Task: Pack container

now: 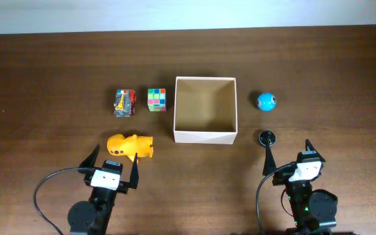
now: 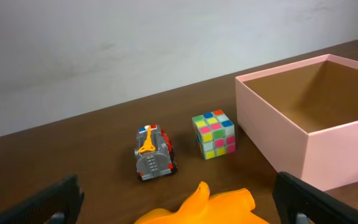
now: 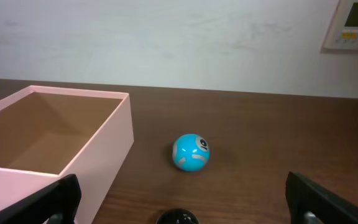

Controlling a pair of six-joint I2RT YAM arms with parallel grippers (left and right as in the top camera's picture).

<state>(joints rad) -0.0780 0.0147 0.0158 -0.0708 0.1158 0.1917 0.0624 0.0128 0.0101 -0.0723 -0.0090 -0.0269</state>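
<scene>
My left gripper is to go next past the yellow toy animal to the grey toy truck beside the colour cube and close across the truck's middle (image 1: 125, 102) (image 2: 153, 151).
The container (image 1: 205, 136), a square open-topped box with pink walls and tan inside, stands mid-table and holds nothing I can see; it also shows in the left wrist view (image 2: 272, 124) and right wrist view (image 3: 107, 143). Left of it are a colour cube (image 1: 156, 100) (image 2: 214, 134), a grey toy truck (image 1: 125, 102) (image 2: 154, 153) and a yellow toy animal (image 1: 130, 146) (image 2: 210, 208). Right of it are a blue ball (image 1: 266, 101) (image 3: 191, 152) and a small black round object (image 1: 267, 138) (image 3: 178, 217). My left gripper (image 1: 113, 161) (image 2: 179, 202) is open just in front of the yellow toy. My right gripper (image 1: 286, 154) (image 3: 182, 202) is open in front of the black object.
The dark wooden table (image 1: 57, 72) ends at a white wall at the far edge. A wall panel (image 3: 356, 25) shows at the upper right of the right wrist view. Black cables loop beside both arm bases at the front edge.
</scene>
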